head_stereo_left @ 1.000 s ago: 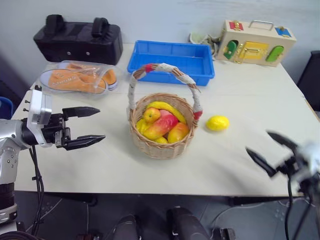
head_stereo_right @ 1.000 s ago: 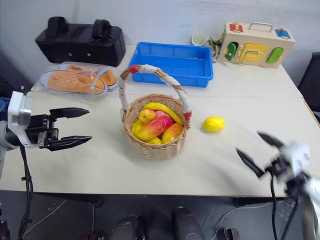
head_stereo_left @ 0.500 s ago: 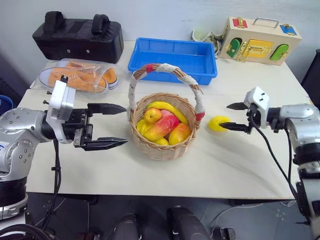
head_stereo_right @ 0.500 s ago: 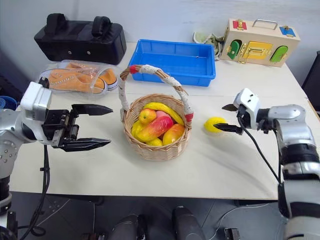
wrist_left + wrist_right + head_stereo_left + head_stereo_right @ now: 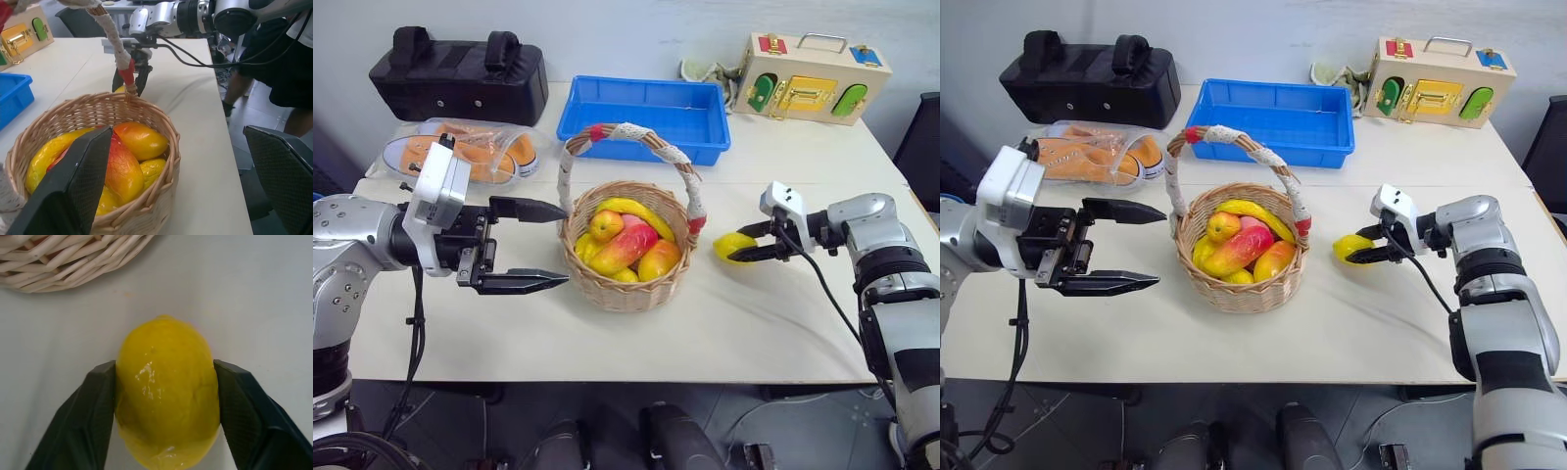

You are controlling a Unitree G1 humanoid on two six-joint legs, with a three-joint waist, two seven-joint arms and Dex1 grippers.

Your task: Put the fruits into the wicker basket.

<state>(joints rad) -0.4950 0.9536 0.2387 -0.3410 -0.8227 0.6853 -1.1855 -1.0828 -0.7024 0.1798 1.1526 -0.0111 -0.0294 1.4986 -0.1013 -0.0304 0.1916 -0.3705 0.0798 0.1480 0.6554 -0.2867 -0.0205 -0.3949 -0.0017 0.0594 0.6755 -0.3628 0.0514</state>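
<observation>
Next, my right gripper releases the yellow lemon on the mangoes (image 5: 636,262) near the wicker basket's front rim.
The wicker basket (image 5: 625,286) stands mid-table with a banana (image 5: 636,210), a peach (image 5: 607,225) and two mangoes (image 5: 628,247) inside. To its right the yellow lemon (image 5: 726,245) lies on the table, and my right gripper (image 5: 740,245) is shut on it. In the right wrist view both fingers press the sides of the lemon (image 5: 166,391). My left gripper (image 5: 554,247) is open just left of the basket, pointing at its wall with nothing between its fingers. The left wrist view looks over the basket rim (image 5: 161,122) at the fruit.
Behind the basket sits a blue plastic tray (image 5: 646,113). A black bag (image 5: 460,73) and bagged orange sneakers (image 5: 460,152) are at the back left, and a wooden latch box (image 5: 813,73) at the back right. A person in dark clothes (image 5: 293,73) is beside the table's right end.
My right gripper came up from the table's front right edge to the lemon and has closed on it. My left gripper has shifted a little toward the basket.
</observation>
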